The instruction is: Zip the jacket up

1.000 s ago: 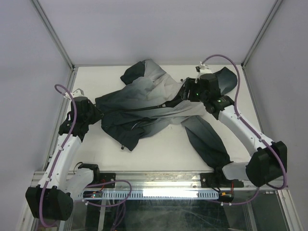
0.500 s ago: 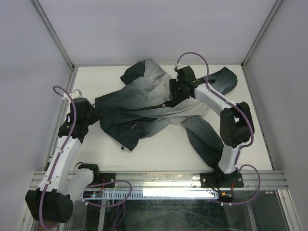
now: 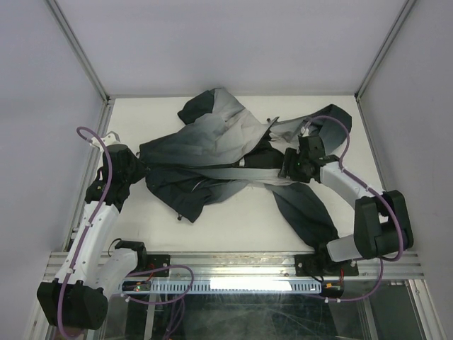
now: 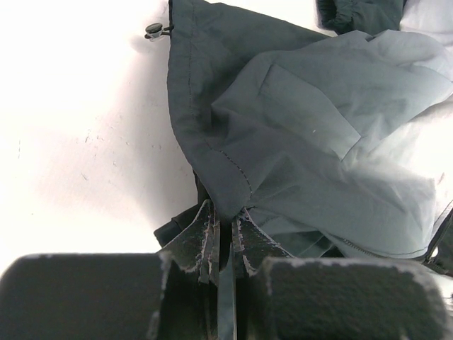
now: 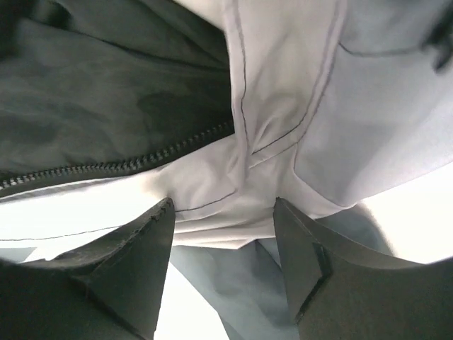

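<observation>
The robot's right gripper will next move to the jacket's zipper pull (image 3: pixel 233 166), where both rows of zipper teeth meet by the small light strip, and close there.
The jacket (image 3: pixel 212 138) lies crumpled across the table, light grey fading to dark teal-black. My left gripper (image 3: pixel 139 170) is at its left edge, shut on a fold of dark fabric (image 4: pixel 226 205). In the left wrist view the two fingers (image 4: pixel 205 237) pinch this fold tight. My right gripper (image 3: pixel 284 168) hovers over the jacket's right part, open. Its fingertips (image 5: pixel 164 216) stand wide apart on either side of a light grey fold (image 5: pixel 233 205). The dark zipper teeth (image 5: pixel 120 168) run just left of that fold.
One dark sleeve (image 3: pixel 306 209) trails toward the right arm's base. Another dark part (image 3: pixel 334 117) lies at the back right. A small cord toggle (image 4: pixel 153 30) rests on the white table (image 3: pixel 233 219). Metal frame posts (image 3: pixel 88 71) border the table.
My right arm has swung from the back of the jacket toward the near right, and light fabric now stretches rightward. The left gripper has kept its hold in the same spot.
</observation>
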